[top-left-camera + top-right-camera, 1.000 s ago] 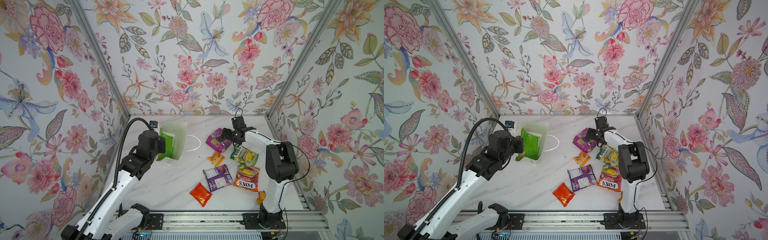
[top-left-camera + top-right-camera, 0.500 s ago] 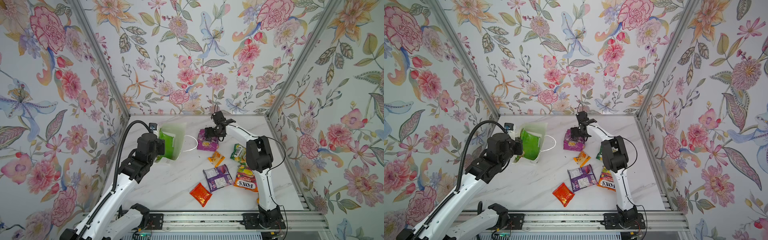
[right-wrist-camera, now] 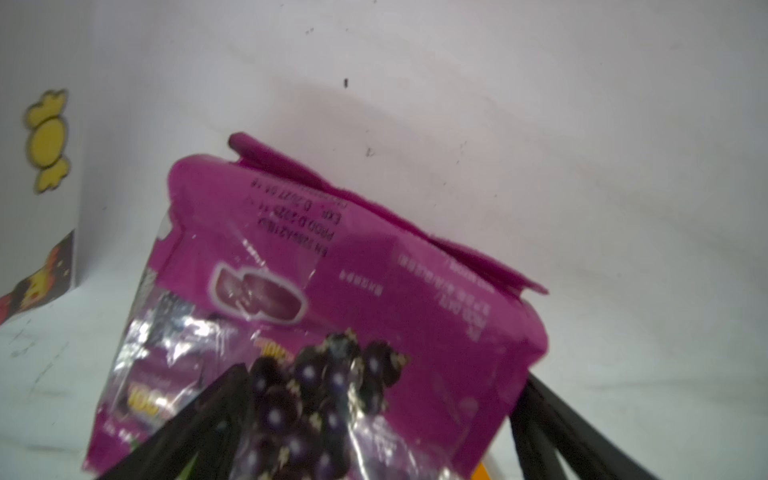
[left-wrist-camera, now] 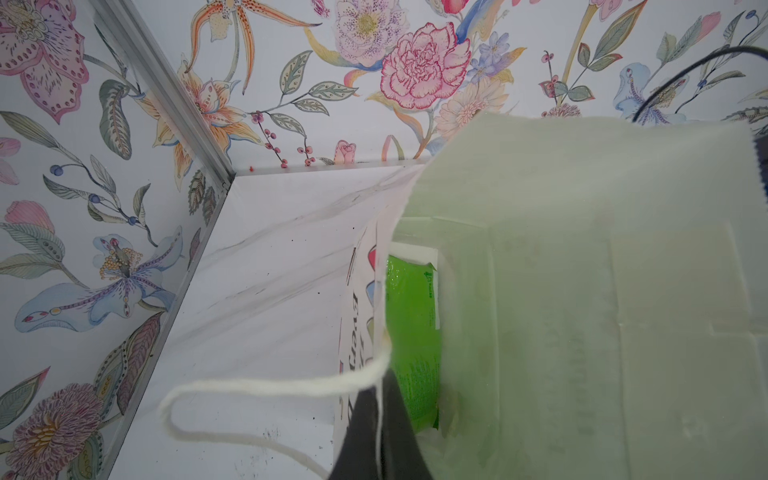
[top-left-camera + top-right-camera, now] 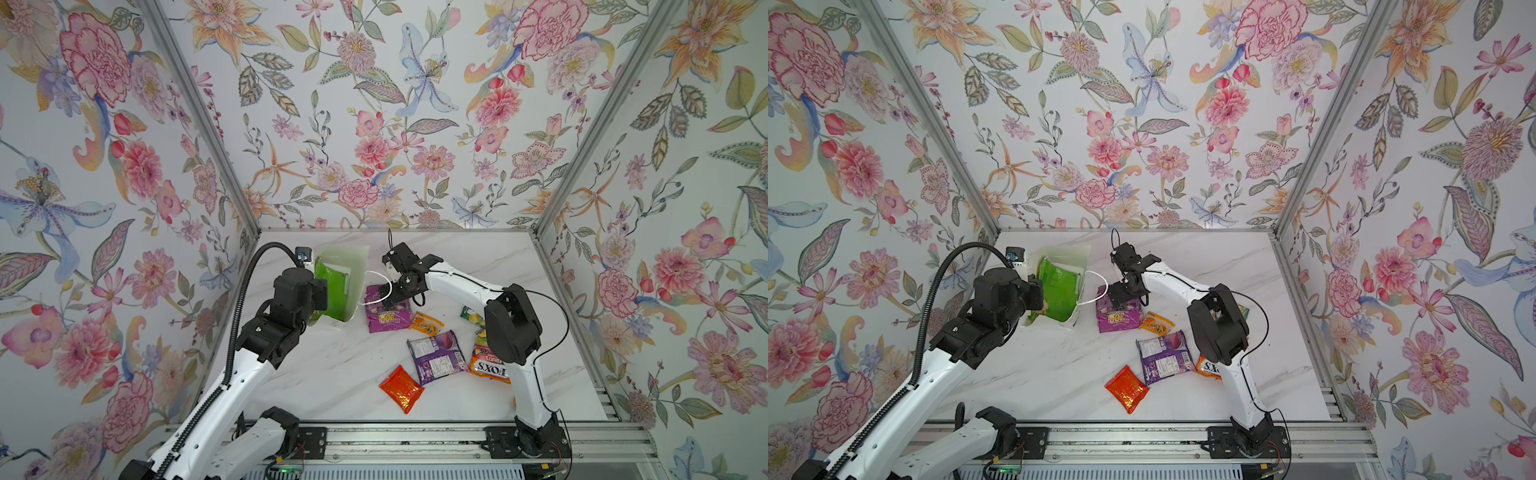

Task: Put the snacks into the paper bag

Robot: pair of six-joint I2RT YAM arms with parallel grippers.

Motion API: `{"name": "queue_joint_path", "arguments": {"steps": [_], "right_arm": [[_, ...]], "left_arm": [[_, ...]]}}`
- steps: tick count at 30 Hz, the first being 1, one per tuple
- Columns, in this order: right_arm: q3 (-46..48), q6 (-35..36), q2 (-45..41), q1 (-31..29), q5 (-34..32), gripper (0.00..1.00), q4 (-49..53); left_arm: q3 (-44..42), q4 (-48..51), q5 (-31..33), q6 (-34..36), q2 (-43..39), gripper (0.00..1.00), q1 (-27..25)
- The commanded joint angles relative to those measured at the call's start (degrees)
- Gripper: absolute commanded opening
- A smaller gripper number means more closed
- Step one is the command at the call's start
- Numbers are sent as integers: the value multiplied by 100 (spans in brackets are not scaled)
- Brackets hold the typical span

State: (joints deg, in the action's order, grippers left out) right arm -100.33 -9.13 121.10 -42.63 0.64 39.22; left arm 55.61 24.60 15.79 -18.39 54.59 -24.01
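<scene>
My right gripper needs to back off and grip the packet's edge (image 5: pixel 1137 320) nearest the orange sachet, because its open fingers are only spread over the purple packet and don't hold it yet.
The white paper bag (image 5: pixel 353 266) (image 5: pixel 1073 259) stands open at the back left, with a green chips bag (image 5: pixel 330 278) (image 4: pixel 411 332) inside it. My left gripper (image 4: pixel 380 436) is shut on the bag's near rim. A purple packet (image 5: pixel 388 318) (image 3: pixel 374 270) lies just right of the bag. My right gripper (image 5: pixel 385 300) (image 3: pixel 386 374) is open, its fingers straddling that packet's end. On the table lie more snacks: an orange sachet (image 5: pixel 424 323), another purple packet (image 5: pixel 436 357), a red-orange foil pack (image 5: pixel 401 387) and an orange FOX'S bag (image 5: pixel 490 365).
The bag's white cord handle (image 5: pixel 380 286) loops out over the purple packet beside my right gripper. A green candy bag (image 5: pixel 471 316) shows partly behind the right arm. Flowered walls close in the back and both sides of the marble table (image 5: pixel 324 374).
My right arm has swung left across the table toward the bag, and the purple packet has shifted left with it to lie beside the bag. The left arm and bag have stayed put.
</scene>
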Motion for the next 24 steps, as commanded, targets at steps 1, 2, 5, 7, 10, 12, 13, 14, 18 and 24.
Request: {"name": "queue_joint_path", "arguments": {"steps": [1, 2, 5, 7, 10, 12, 13, 14, 18, 24], "right_arm": [[537, -609, -752, -252, -347, 99, 153], [745, -770, -883, -296, -334, 99, 54], [1278, -1145, -1264, -521, -358, 99, -260], [1474, -1449, -1431, -736, -582, 100, -434], [1978, -2180, -1665, -965, -671, 100, -1016], [2336, -2729, -1798, -1059, -731, 99, -1500], [2423, -3007, -1810, -1189, -1157, 98, -1616], [2409, -3076, -1768, -1312, -1475, 98, -1648], [2051, -3048, -1340, -1572, -1740, 98, -1650], [1655, -2959, -732, -1668, -1634, 98, -1716]], "left_arm": [[-60, -69, 164, 68, -77, 0, 72], [-66, -86, 167, 64, -80, 0, 64], [-68, -87, 188, 63, -114, 0, 81], [-72, -75, 213, 55, -115, 0, 76], [-60, -73, 224, 46, -123, 0, 120], [-64, -80, 233, 38, -132, 0, 133], [-68, -81, 248, 36, -141, 0, 128], [-69, -80, 251, 37, -151, 0, 133], [-78, -148, 209, 64, -250, 0, 161], [-79, -132, 232, 38, -239, 0, 230]]}}
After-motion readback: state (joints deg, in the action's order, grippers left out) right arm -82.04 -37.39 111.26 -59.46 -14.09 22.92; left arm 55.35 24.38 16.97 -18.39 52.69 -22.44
